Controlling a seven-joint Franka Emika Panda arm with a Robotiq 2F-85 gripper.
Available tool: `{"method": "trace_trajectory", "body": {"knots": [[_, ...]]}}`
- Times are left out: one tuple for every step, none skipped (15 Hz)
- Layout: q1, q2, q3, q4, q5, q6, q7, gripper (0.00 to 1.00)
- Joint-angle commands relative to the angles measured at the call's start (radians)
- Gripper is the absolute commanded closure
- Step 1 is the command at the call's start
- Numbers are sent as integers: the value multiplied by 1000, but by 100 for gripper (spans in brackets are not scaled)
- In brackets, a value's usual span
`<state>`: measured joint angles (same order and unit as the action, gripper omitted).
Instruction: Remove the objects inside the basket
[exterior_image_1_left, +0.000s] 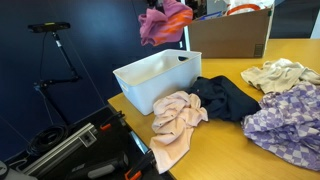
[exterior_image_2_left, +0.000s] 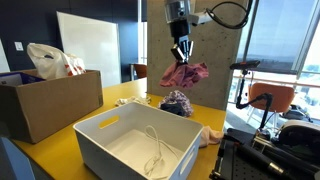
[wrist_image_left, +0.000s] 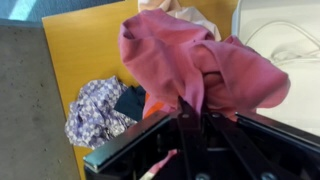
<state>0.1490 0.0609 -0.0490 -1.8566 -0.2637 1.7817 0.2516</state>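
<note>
The robot's gripper should release the pink cloth on the bare table (exterior_image_1_left: 223, 152) (wrist_image_left: 107, 56) between the peach cloth and the floral purple cloth.
My gripper (exterior_image_2_left: 181, 55) is shut on a pink cloth (exterior_image_2_left: 185, 73) and holds it high in the air, beside and above the white basket (exterior_image_2_left: 100, 128). The cloth hangs from the fingers in the wrist view (wrist_image_left: 190, 65) and shows at the top of an exterior view (exterior_image_1_left: 163, 20). The basket (exterior_image_1_left: 140, 88) stands on the wooden table; inside it only a white cord (exterior_image_2_left: 155, 150) shows. The fingertips (wrist_image_left: 190, 105) are buried in the cloth.
On the table beside the basket lie a peach cloth (exterior_image_1_left: 178, 118), a dark navy cloth (exterior_image_1_left: 225, 98), a floral purple cloth (exterior_image_1_left: 290, 120) and a cream cloth (exterior_image_1_left: 280, 72). A cardboard box (exterior_image_1_left: 230, 32) stands behind. The table edge and robot base (exterior_image_1_left: 90, 150) are near.
</note>
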Motion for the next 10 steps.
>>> {"method": "trace_trajectory", "body": {"knots": [[-83,-186,2,-254,-10,53,-3,98],[-111,-210,-8,-313,-13,76,-10,98],[-141,-210,-19,-361,-23,116,-16,98],[-170,-213,-31,-406,-30,161,-24,98],[-200,-198,-45,-447,-42,224,-31,98],[-224,-178,-56,-468,-53,275,-33,98],[-248,-151,-68,-484,-73,331,-29,98],[-268,-128,-79,-494,-83,377,-25,98],[-285,-103,-88,-497,-91,415,-21,98],[-296,-66,-95,-491,-91,455,-22,98]]}}
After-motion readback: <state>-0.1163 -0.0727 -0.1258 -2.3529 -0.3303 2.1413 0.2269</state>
